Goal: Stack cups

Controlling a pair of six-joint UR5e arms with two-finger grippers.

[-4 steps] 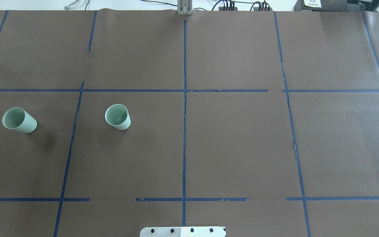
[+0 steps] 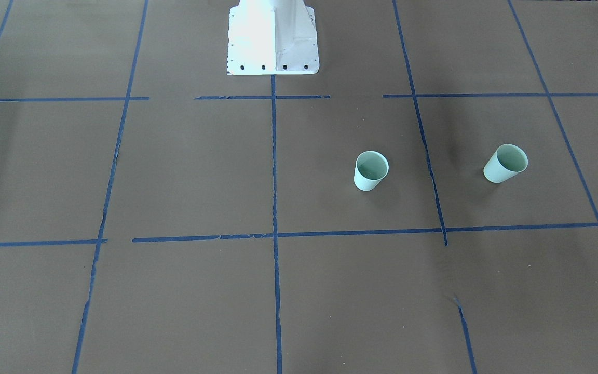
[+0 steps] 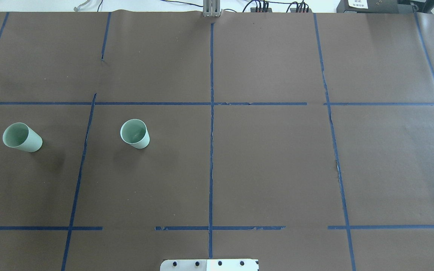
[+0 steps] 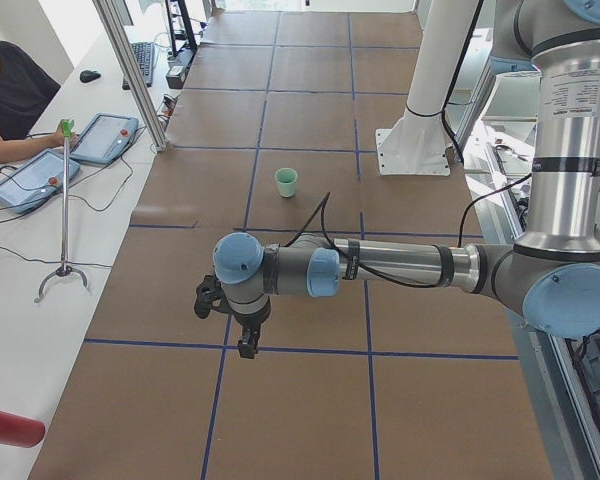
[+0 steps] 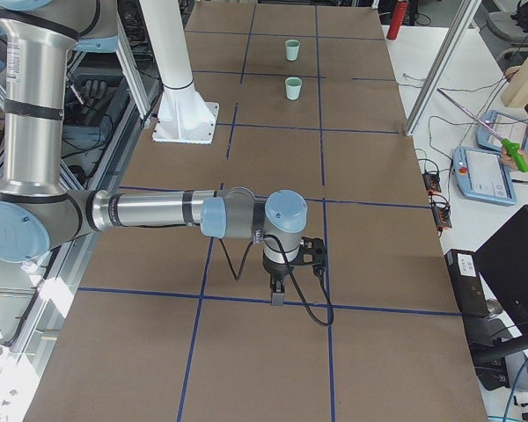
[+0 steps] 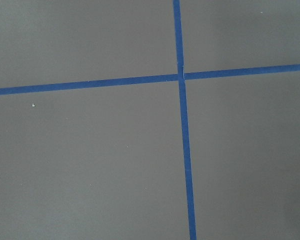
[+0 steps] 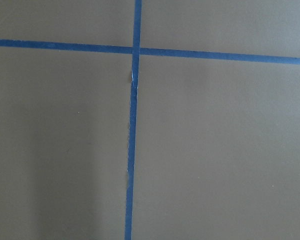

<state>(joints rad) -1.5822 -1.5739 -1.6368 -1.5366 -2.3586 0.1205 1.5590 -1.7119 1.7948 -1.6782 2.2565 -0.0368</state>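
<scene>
Next, my left gripper grips the cup's rim [image 2: 526, 156] facing away from the other cup, taking the mint-green cup farther from the white pedestal.
Two pale mint-green cups stand upright and apart on the brown paper, on my left side. One cup [image 3: 22, 137] [image 2: 505, 163] is at the far left. The other cup [image 3: 135, 133] [image 2: 370, 170] [image 4: 286, 181] is nearer the middle. Both show far off in the exterior right view, one [image 5: 292, 50] behind the other [image 5: 293, 87]. My left gripper [image 4: 247, 345] shows only in the exterior left view and my right gripper [image 5: 276, 294] only in the exterior right view. Both hang high over the table. I cannot tell whether they are open or shut. The wrist views show only paper and blue tape.
The white robot pedestal [image 2: 272, 36] stands at the table's near edge in the middle. Blue tape lines [image 3: 211, 113] divide the brown paper into squares. An operator's tablets [image 4: 105, 135], a thin stand [image 4: 65, 200] and an aluminium post [image 4: 130, 70] lie along the far side.
</scene>
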